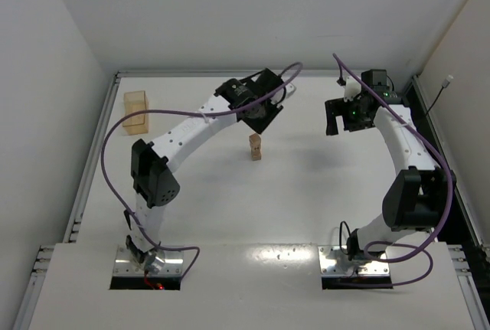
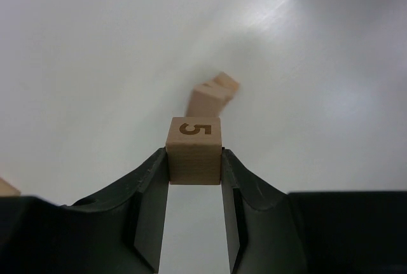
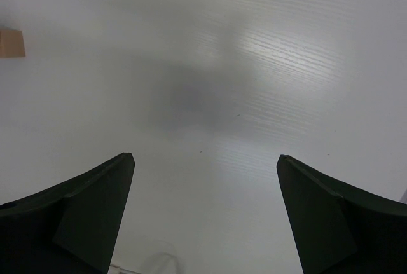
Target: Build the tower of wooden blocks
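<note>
My left gripper needs to let go of the tan cube on the top cube of the wood block tower (image 1: 255,137) (image 2: 208,98).
The wood block tower (image 1: 255,147) is a short column of small light-tan cubes standing mid-table; it shows blurred in the left wrist view (image 2: 213,95), with its top cube skewed. My left gripper (image 1: 262,122) hovers just behind and above the tower. In its wrist view the left gripper (image 2: 194,159) is shut on a tan cube marked "5" (image 2: 194,150), held at the fingertips. My right gripper (image 1: 332,122) is to the right of the tower, well apart from it. In its wrist view the right gripper (image 3: 205,159) is open and empty above bare table.
A larger tan open box (image 1: 136,112) stands at the back left. A tan block (image 3: 11,42) shows at the left edge of the right wrist view. A tan corner (image 2: 6,188) shows at the left wrist view's left edge. Walls close in the table.
</note>
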You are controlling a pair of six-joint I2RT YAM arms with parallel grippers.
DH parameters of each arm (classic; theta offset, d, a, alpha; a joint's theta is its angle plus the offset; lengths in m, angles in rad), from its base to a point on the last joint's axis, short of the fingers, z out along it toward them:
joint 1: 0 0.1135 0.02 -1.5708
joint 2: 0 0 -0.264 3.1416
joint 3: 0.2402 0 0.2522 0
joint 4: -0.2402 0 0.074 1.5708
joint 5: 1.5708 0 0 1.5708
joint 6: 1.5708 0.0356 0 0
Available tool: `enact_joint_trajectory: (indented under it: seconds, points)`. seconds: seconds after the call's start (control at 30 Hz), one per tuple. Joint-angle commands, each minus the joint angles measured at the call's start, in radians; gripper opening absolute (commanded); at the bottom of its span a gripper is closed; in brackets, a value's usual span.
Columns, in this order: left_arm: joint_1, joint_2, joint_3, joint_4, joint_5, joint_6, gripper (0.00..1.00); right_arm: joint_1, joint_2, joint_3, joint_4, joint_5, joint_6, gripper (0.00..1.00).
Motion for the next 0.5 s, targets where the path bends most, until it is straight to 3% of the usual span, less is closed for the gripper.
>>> enact_joint_trajectory:
  seconds: [0.0, 0.47]
  points:
    - [0.044, 0.012, 0.036, -0.008, -0.082, -0.029, 0.00, 0.008, -0.036, 0.043, 0.009, -0.026, 0.000, 0.92]
    - [0.084, 0.089, 0.055, -0.008, 0.005, -0.029, 0.00, 0.008, -0.018, 0.052, 0.009, -0.026, 0.000, 0.92]
